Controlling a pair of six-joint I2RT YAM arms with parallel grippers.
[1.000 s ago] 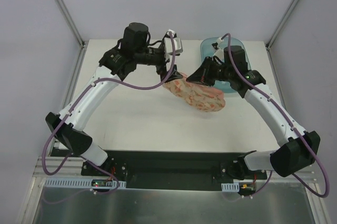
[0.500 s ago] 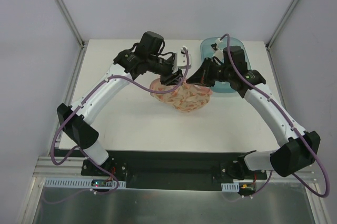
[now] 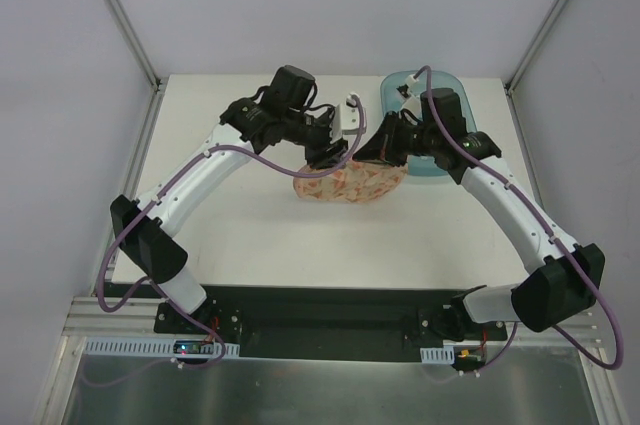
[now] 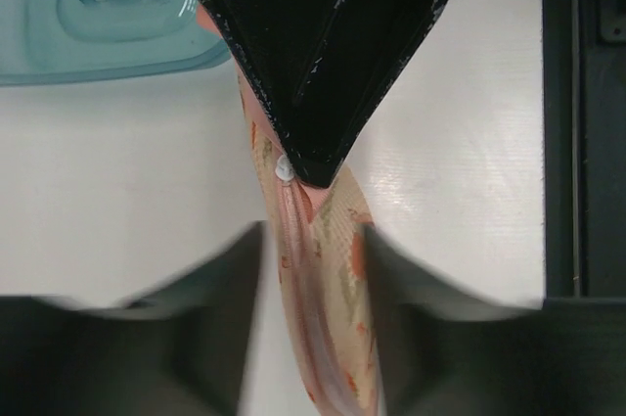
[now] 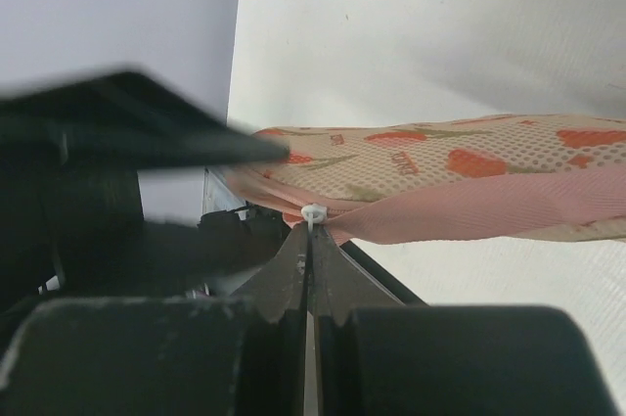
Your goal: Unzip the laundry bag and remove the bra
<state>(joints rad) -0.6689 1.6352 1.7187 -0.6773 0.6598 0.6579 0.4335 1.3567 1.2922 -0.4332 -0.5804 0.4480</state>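
Next, I take the zip edge (image 4: 326, 362) close behind the zip pull with my left gripper before my right gripper pulls, because my left gripper's fingers are apart and don't hold the bag steady yet.
The laundry bag (image 3: 350, 185), peach-orange mesh with red print and pink zip edging, hangs in the air between both grippers near the table's back centre. My left gripper (image 3: 333, 157) is partly open around the bag's zip edge; in the left wrist view the bag (image 4: 333, 338) runs between its fingers (image 4: 205, 338). My right gripper (image 3: 372, 152) is shut on the small white zip pull (image 5: 314, 212), right next to the left gripper. The zip pull also shows in the left wrist view (image 4: 284, 169). The bag stretches to the right in the right wrist view (image 5: 460, 166). The bra is hidden.
A translucent teal plastic basin (image 3: 425, 135) stands at the back right, just behind the right gripper; it also shows in the left wrist view (image 4: 108, 15). The white table (image 3: 240, 225) lies below the bag. Grey walls enclose the table on three sides.
My left arm has swung right, up to the right gripper. The bag has shifted left and hangs below the two grippers.
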